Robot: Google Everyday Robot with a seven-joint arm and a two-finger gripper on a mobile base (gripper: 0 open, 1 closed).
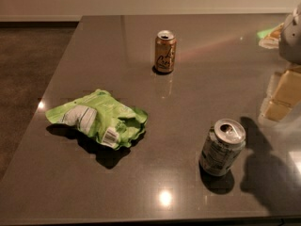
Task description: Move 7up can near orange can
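Note:
The middle of the 7up can's body [223, 150], below its silver top, should be gripped next by my gripper, which will go there and close.
The 7up can [222, 147], silver-grey and green with small white print and an opened silver top, stands on the dark table [188, 79] at the front right. The orange can [165, 52], orange-brown with dark cursive script, stands upright farther back near the table's middle. My gripper [282, 97] enters at the right edge, above and to the right of the 7up can and apart from it. It holds nothing that I can see. Its shadow falls on the table just right of the 7up can.
A crumpled green chip bag [99, 118] lies on the table's left side, left of both cans. The table's left edge borders a dark floor [28, 60]. A green patch of light shows on the table at the far right back.

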